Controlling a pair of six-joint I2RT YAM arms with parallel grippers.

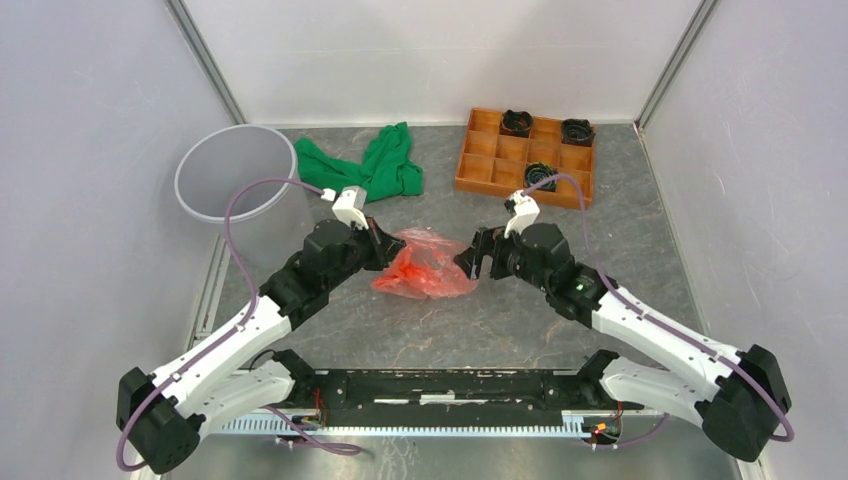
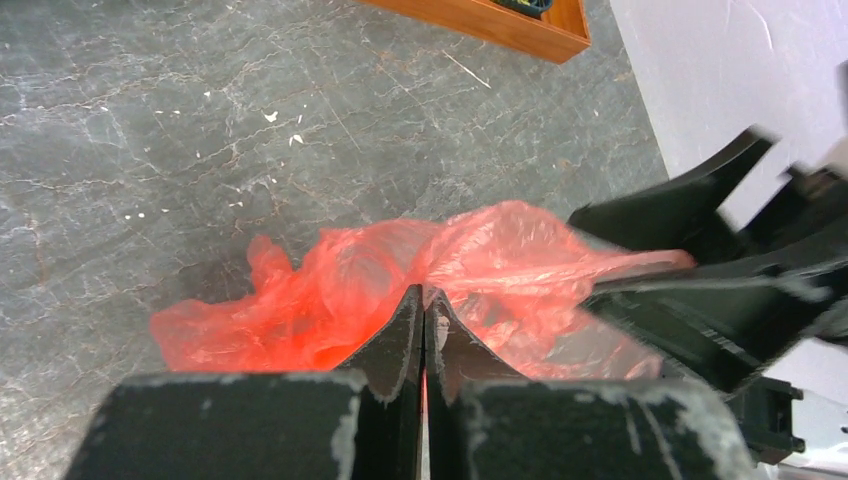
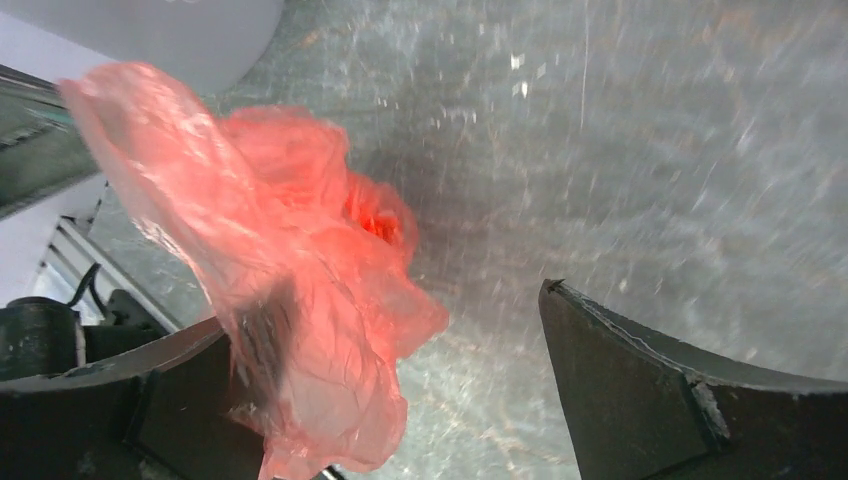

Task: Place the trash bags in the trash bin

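Note:
The trash bag drapes over a single finger of the robot's right gripper, so that gripper should back off and pinch the trash bag's edge point(image 3: 422, 318) between both fingers.
The red-orange trash bag point(image 1: 425, 265) lies crumpled mid-table between my two grippers. My left gripper point(image 1: 385, 245) is at its left side. In the left wrist view the left gripper point(image 2: 424, 292) is shut, with red film of the bag point(image 2: 330, 300) pinched between the pads. My right gripper point(image 1: 475, 255) is at the bag's right edge. In the right wrist view it point(image 3: 385, 305) is open, and the bag point(image 3: 290, 280) drapes over its left finger, hiding the tip. The grey trash bin point(image 1: 260, 215) stands upright at the back left, its inside showing nothing.
A green cloth point(image 1: 380, 165) lies at the back between the bin and an orange-brown compartment tray point(image 1: 480, 150) that holds three black parts. Grey walls close in the left, right and back. My right gripper's black body point(image 2: 700, 290) fills the right of the left wrist view.

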